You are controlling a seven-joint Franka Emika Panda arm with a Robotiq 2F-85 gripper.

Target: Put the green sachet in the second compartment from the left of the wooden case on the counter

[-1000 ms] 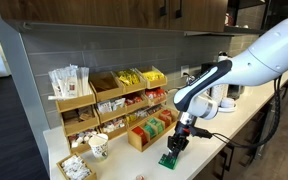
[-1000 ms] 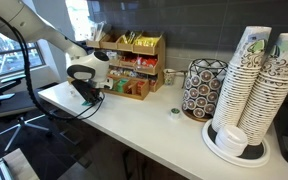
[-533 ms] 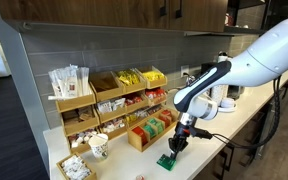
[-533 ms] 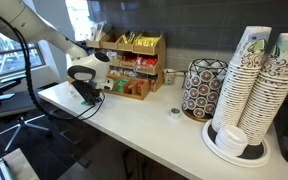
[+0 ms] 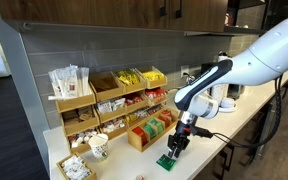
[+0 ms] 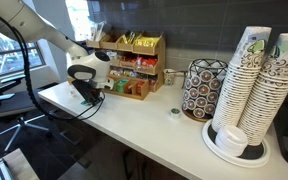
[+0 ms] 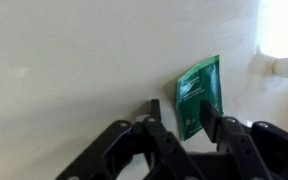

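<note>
I need to open my gripper, tilt it and pinch the sachet's near end [image 7: 191, 128] before lifting, as the green sachet lies flat on the counter, off-centre between my fingers.
The green sachet [image 7: 199, 93] lies flat on the white counter, and it also shows in an exterior view [image 5: 169, 160]. My gripper [image 7: 181, 116] hangs just above it with its jaws open; the sachet's near end lies between the fingertips, closer to the right one. In both exterior views the gripper [image 5: 177, 144] [image 6: 87, 97] points down at the counter near its front edge. The wooden case [image 5: 152, 130] with upright colourful sachets stands behind the gripper, at the foot of the rack; it also shows in an exterior view [image 6: 136, 88]. I can pick out its second compartment.
A taller tiered wooden snack rack [image 5: 104, 98] stands against the wall. A paper cup [image 5: 98, 146] and a wooden tray of white packets [image 5: 74, 167] sit beside it. Stacks of paper cups [image 6: 259, 85] and a patterned black holder [image 6: 204, 88] stand further along.
</note>
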